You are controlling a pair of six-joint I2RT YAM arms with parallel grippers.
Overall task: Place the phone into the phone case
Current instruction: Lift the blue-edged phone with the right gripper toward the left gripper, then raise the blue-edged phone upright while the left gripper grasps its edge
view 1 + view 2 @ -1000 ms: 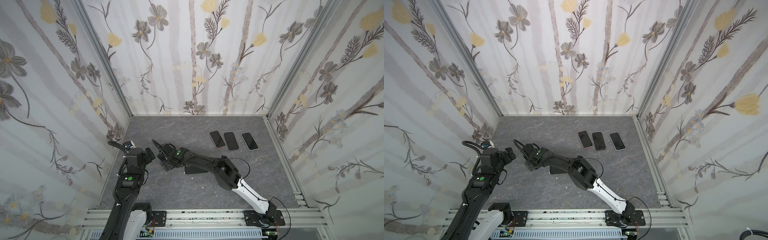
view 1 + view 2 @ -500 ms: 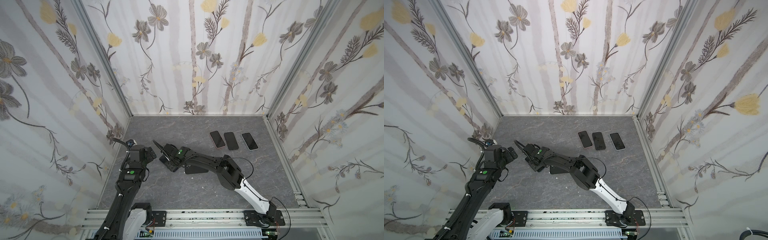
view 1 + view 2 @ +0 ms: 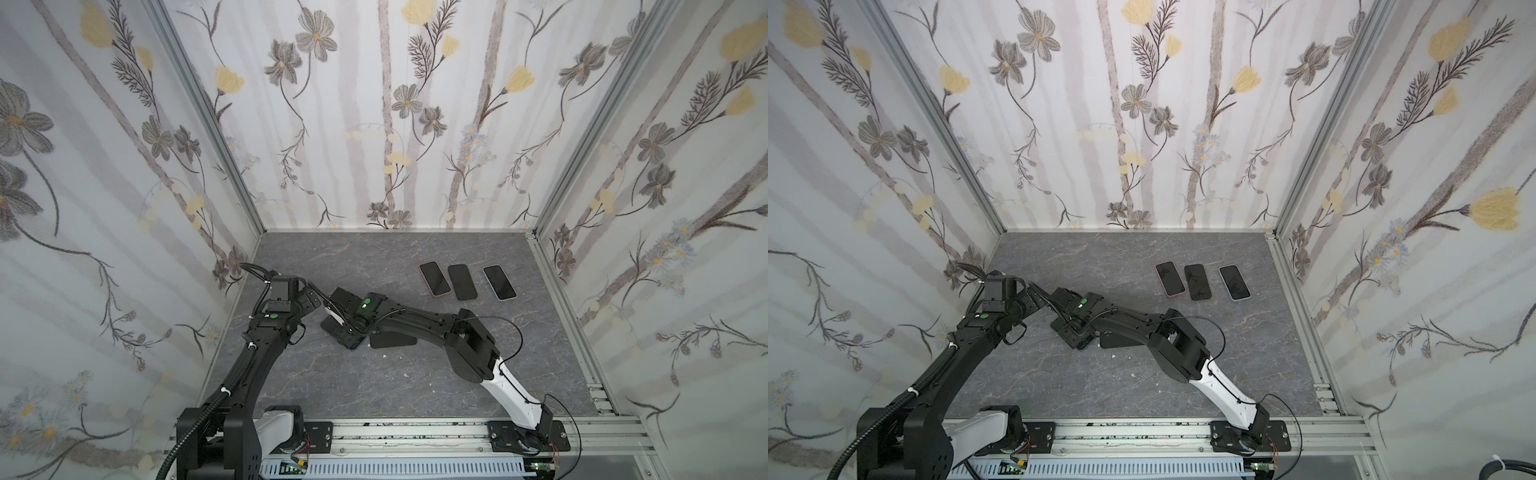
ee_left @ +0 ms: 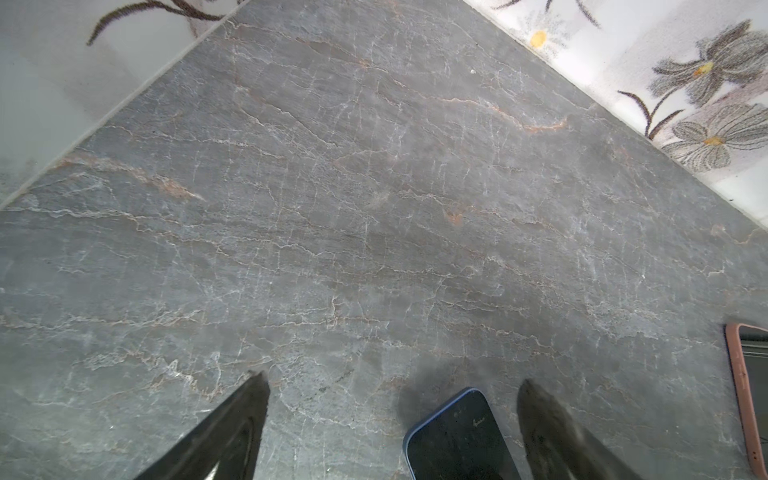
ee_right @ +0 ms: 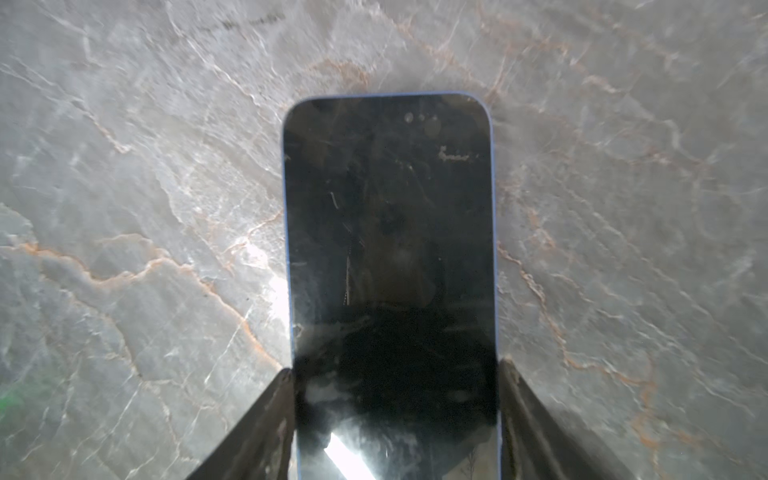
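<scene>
I should next use my left gripper to grab the phone's loose end [image 3: 328, 321] [image 4: 449, 428], the one that sticks out from my right gripper toward my left gripper.
A phone [image 5: 390, 228] with a dark screen and a thin blue rim lies lengthwise between the fingers of my right gripper [image 5: 395, 374], close over the grey table. Both fingers press its long sides, so the gripper is shut on it. Whether the blue rim is the phone case I cannot tell. In both top views the right gripper [image 3: 343, 328] has reached across to the left of the middle. My left gripper [image 4: 393, 379] stands open right beside it [image 3: 313, 293]. One corner of the phone [image 4: 457, 440] shows between the left fingers, untouched.
Three phones lie in a row at the back right: one pink-rimmed [image 3: 434, 278], one dark [image 3: 462, 281], one white-rimmed [image 3: 499, 282]. The pink one [image 4: 746, 395] also shows in the left wrist view. A flat black shape [image 3: 392, 340] lies under the right arm. The left wall [image 3: 232, 266] is close.
The left gripper has moved back and to the right, closer to the right gripper. The right gripper has shifted a little to the right.
</scene>
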